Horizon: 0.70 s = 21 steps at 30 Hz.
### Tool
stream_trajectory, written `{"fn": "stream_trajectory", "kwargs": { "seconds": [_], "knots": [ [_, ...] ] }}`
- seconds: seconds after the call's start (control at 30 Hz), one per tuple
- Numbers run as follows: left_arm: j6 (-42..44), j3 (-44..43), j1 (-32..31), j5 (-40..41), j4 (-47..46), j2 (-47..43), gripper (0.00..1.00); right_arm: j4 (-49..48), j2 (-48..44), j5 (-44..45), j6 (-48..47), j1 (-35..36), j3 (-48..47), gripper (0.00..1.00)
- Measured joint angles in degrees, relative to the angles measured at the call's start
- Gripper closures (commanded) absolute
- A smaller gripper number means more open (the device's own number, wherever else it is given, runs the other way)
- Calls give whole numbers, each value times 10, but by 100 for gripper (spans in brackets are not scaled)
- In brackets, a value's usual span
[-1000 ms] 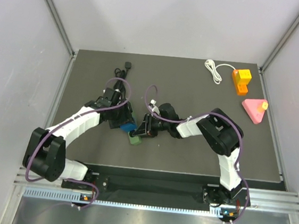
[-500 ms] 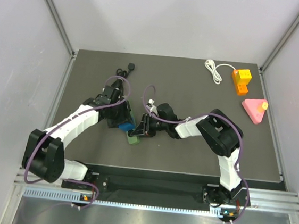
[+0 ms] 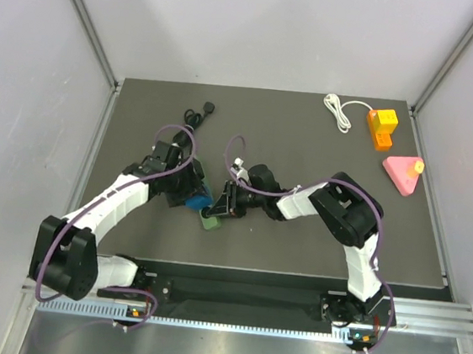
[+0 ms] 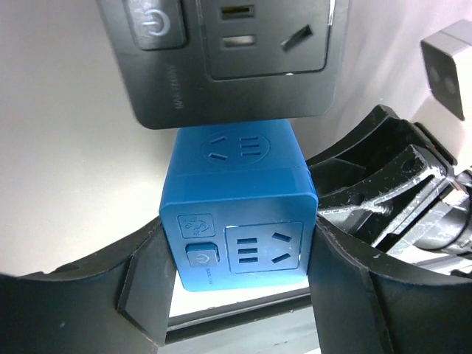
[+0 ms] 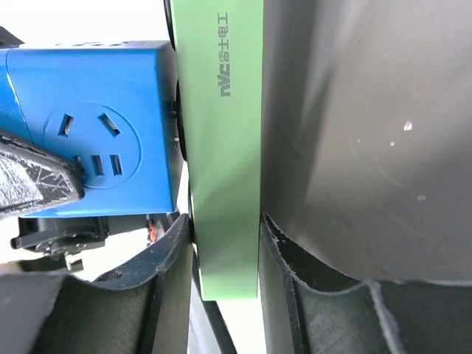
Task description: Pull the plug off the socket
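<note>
I will let go of the blue socket with my left gripper on the bare table [image 3: 145,200], under that left gripper's own white forearm. The blue socket is now mid-table, against the green power strip.
A blue cube socket [image 3: 198,198] lies mid-table with a green power strip close to its near-right face. My left gripper [image 3: 186,190] is shut on the blue socket [image 4: 237,214], one finger [image 4: 144,295] on each side. My right gripper [image 3: 225,206] is shut on the green power strip, its fingers [image 5: 166,280] clamping the power strip's flat sides. In the right wrist view the power strip sits close to the blue socket [image 5: 96,125] with a thin dark gap between them; the prongs are hidden. A black socket block [image 4: 221,59] touches the blue socket's far side.
A black cable with a plug [image 3: 199,114] lies behind the left gripper. A coiled white cable [image 3: 338,112], an orange block [image 3: 381,127] and a pink triangular block [image 3: 402,173] sit at the back right. Grey walls enclose the table.
My left arm has drawn slightly to the left with the blue socket, dragging the black cable at the back. The right gripper and green power strip have hardly moved.
</note>
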<state>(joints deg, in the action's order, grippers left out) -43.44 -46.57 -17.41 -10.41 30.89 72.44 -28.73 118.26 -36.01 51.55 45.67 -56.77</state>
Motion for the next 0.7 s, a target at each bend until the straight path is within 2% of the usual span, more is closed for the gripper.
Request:
{"fn": "stream_trajectory", "kwargs": {
  "seconds": [0.13,0.27,0.4,0.57,0.7],
  "knots": [
    [0,20,3,-14,-11,-29,100,-35,9,-19,27,-7,18,100],
    [1,22,7,-82,-60,-103,100,-63,19,-37,56,-34,29,100],
    [13,21,6,-118,-85,-132,100,-64,19,-33,56,-42,28,100],
    [47,-10,5,-59,-4,-117,100,-60,17,-31,47,-42,27,100],
    [61,-51,5,38,66,-118,100,-49,10,-25,33,-42,26,97]
  ]
}}
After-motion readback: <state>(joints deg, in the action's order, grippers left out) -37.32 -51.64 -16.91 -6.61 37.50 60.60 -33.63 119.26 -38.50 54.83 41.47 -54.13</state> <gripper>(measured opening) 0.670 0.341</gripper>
